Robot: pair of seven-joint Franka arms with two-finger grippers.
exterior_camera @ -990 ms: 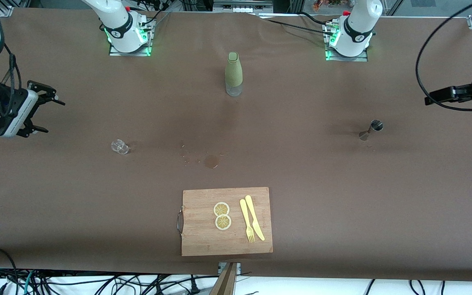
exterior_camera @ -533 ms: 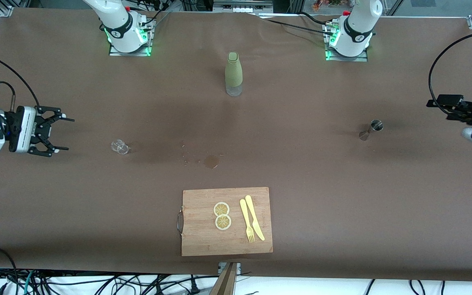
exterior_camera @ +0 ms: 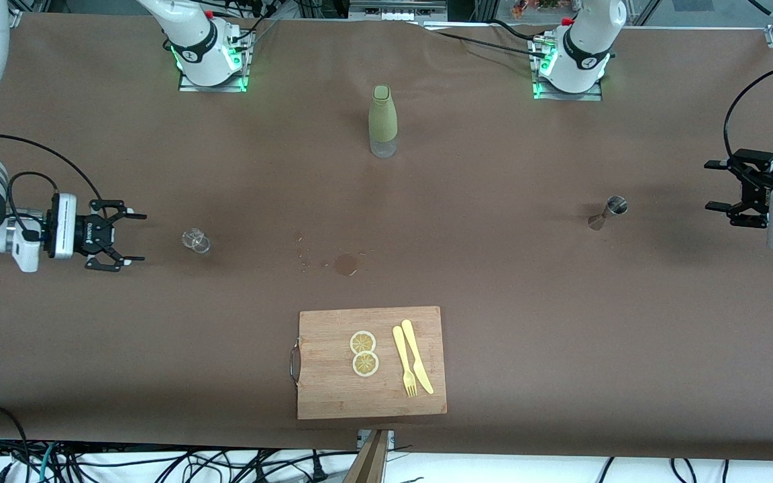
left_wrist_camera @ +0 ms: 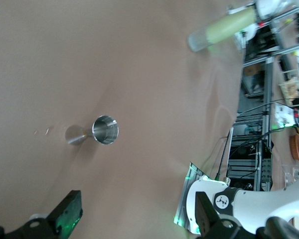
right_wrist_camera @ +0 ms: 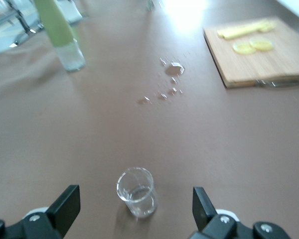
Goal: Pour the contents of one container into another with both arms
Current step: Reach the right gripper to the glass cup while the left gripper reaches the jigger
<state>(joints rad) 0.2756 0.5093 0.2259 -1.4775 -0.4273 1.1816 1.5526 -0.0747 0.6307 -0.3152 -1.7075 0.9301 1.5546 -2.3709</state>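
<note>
The sides of the clear glass tumbler (exterior_camera: 196,241) (right_wrist_camera: 139,197), well below the tumbler's rim, will be gripped by my right gripper.
The tiny clear glass tumbler (exterior_camera: 196,240) stands upright on the brown table toward the right arm's end; in the right wrist view the tumbler (right_wrist_camera: 136,192) sits between the spread fingers but ahead of them, untouched. My right gripper (exterior_camera: 133,237) is open, higher than the tumbler, a short gap from it. The steel hourglass jigger (exterior_camera: 608,212) stands toward the left arm's end; the left wrist view shows the jigger (left_wrist_camera: 100,131) well ahead of the fingers. My left gripper (exterior_camera: 715,186) is open, held high to one side of the jigger with a wide gap between them.
An olive-green sleeved bottle (exterior_camera: 383,121) stands mid-table between the arms' bases. A wet spot and droplets (exterior_camera: 345,264) mark the cloth. A wooden cutting board (exterior_camera: 371,362) with two lemon slices, a yellow fork and knife lies nearest the camera.
Both arms have come down and swung inward. The right gripper moved toward the tumbler, the left gripper toward the jigger. Neither touches anything.
</note>
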